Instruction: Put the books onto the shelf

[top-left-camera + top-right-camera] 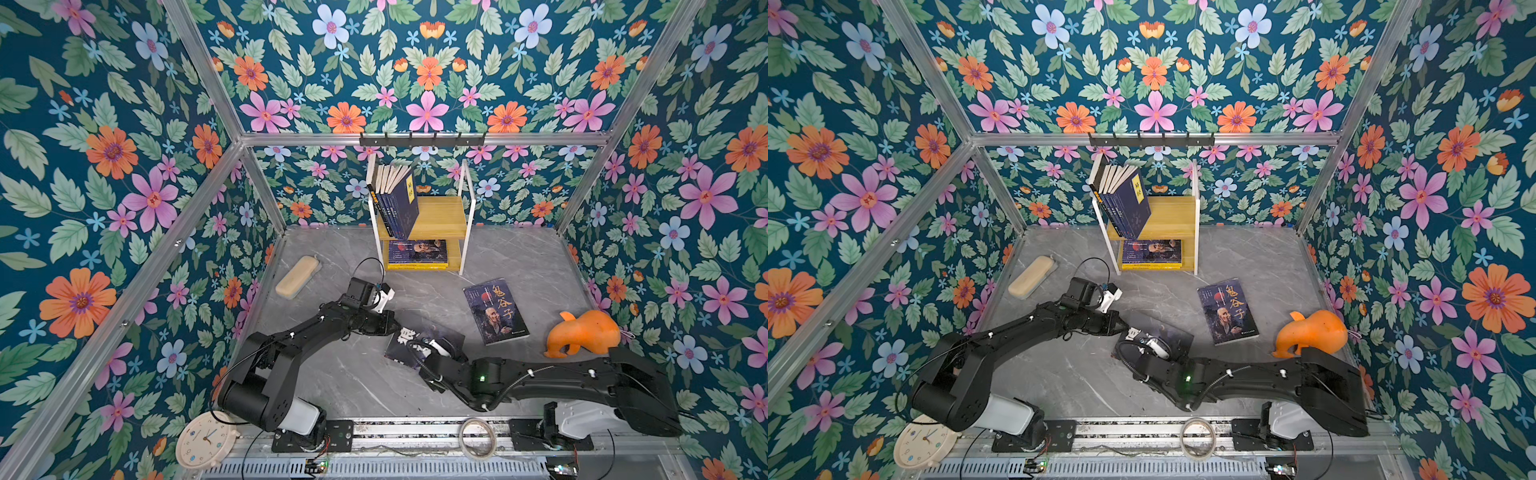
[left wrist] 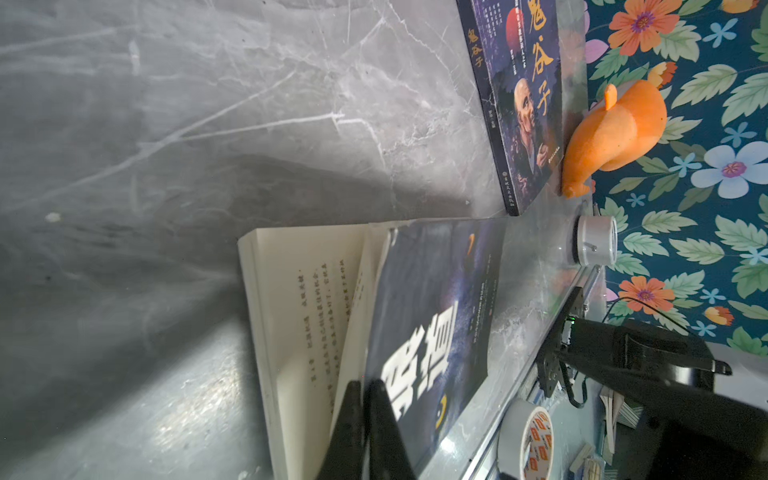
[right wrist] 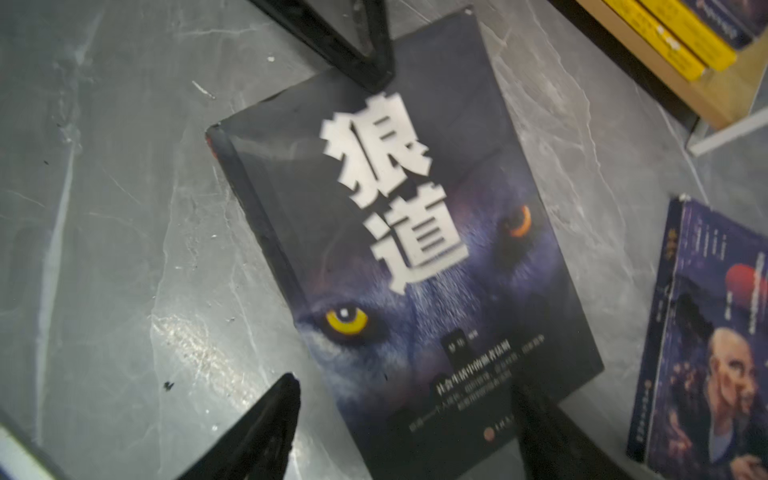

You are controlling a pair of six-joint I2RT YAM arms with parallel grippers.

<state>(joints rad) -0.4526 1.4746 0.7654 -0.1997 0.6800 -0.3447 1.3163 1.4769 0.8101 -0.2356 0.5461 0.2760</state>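
I will open my left gripper, since it pinches only the wolf book's front cover, lifted off the pages, and then take cover and pages together [image 2: 308,344] before I lift.
A dark book with a wolf's eyes and large white characters [image 3: 415,257] lies on the grey table [image 1: 353,374], also seen in both top views [image 1: 440,334] [image 1: 1173,332]. My left gripper [image 2: 365,384] is shut on its front cover at one edge, and the cover is lifted off the pages [image 2: 307,299]. Just above the opposite end of the book, my right gripper [image 3: 411,407] stands open, holding nothing. A second dark book with a bald man [image 1: 496,311] lies flat to the right. The shelf [image 1: 442,216] at the back holds leaning navy books [image 1: 399,203] above and a flat stack [image 1: 417,253] below.
An orange toy animal [image 1: 584,332] stands at the right wall beside the second book. A beige case [image 1: 297,276] lies at the left. A black hook rail [image 1: 422,139] hangs above the shelf. A clock [image 1: 205,440] and a tape roll [image 1: 478,442] sit at the front rail.
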